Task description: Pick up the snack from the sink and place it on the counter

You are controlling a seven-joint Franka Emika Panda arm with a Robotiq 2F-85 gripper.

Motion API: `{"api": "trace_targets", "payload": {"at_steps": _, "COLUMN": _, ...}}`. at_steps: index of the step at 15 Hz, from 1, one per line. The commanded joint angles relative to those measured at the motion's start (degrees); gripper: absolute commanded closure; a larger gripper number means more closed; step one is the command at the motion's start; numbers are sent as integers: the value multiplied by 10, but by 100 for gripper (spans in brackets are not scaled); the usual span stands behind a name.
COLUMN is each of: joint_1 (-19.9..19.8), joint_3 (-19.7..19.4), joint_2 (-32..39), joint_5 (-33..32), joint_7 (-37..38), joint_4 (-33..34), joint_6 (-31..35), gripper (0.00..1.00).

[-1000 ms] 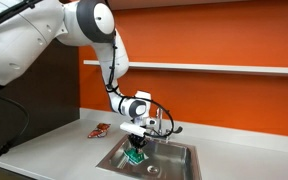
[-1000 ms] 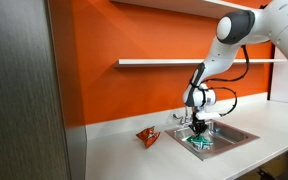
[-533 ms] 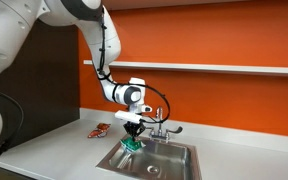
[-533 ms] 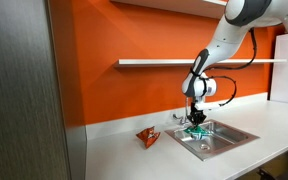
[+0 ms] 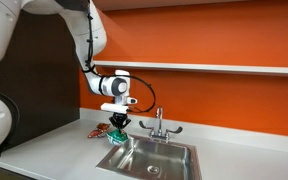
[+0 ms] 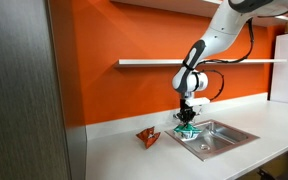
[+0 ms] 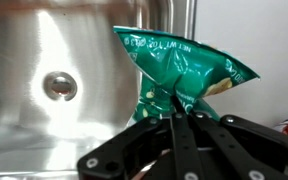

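My gripper is going to let go of the snack, now hanging over the sink's rim, on the counter (image 5: 88,146) beside the sink, just in front of the red packet.
My gripper (image 7: 174,112) is shut on the snack (image 7: 179,72), a crinkly green packet with yellow and white print. In both exterior views the gripper (image 5: 117,127) (image 6: 185,124) hangs the snack (image 5: 118,133) (image 6: 185,130) in the air over the sink's rim toward the red packet. The steel sink (image 5: 169,162) (image 6: 229,137) lies below, and the wrist view shows its basin and drain (image 7: 59,86). The light counter (image 5: 54,150) (image 6: 134,160) runs along the orange wall.
A small red packet (image 5: 99,129) (image 6: 147,137) lies on the counter beside the sink. The chrome faucet (image 5: 159,125) stands behind the basin. A white shelf (image 5: 224,68) runs along the wall above. A dark grey cabinet panel (image 6: 24,100) stands at the counter's end.
My gripper has lifted the snack out of the basin and carried it sideways toward the sink's rim on the red packet's side.
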Motion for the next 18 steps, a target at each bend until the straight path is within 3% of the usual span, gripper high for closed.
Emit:
{"api": "trace_targets", "payload": {"at_steps": 1, "joint_1": 32, "joint_3": 26, "joint_2": -1, "joint_5": -26, "joint_7": 21, "joint_4": 4, "joint_6": -31, "gripper": 100}}
{"api": "trace_targets", "payload": {"at_steps": 6, "joint_1": 72, "joint_3": 56, "joint_2": 24, "joint_5": -36, "joint_7": 19, "joint_4": 16, "joint_6": -52, "gripper": 100}}
{"api": "trace_targets", "payload": {"at_steps": 12, "joint_1": 90, "joint_3": 68, "joint_2": 43, "joint_5": -38, "joint_7": 17, "joint_4": 12, "joint_6": -59, "gripper": 100}}
{"api": "trace_targets", "payload": {"at_steps": 13, "joint_1": 91, "joint_3": 68, "joint_2": 40, "joint_5": -38, "joint_7": 18, "joint_4": 9, "joint_6": -58, "gripper": 73}}
{"api": "trace_targets", "payload": {"at_steps": 15, "joint_1": 90, "joint_3": 68, "joint_2": 29, "joint_5": -36, "joint_7": 19, "joint_4": 3, "joint_6": -58, "gripper": 66}}
{"api": "trace_targets", "payload": {"at_steps": 18, "joint_1": 90, "joint_3": 68, "joint_2": 5, "joint_5": -34, "joint_7": 23, "joint_4": -7, "joint_6": -60, "gripper": 42}}
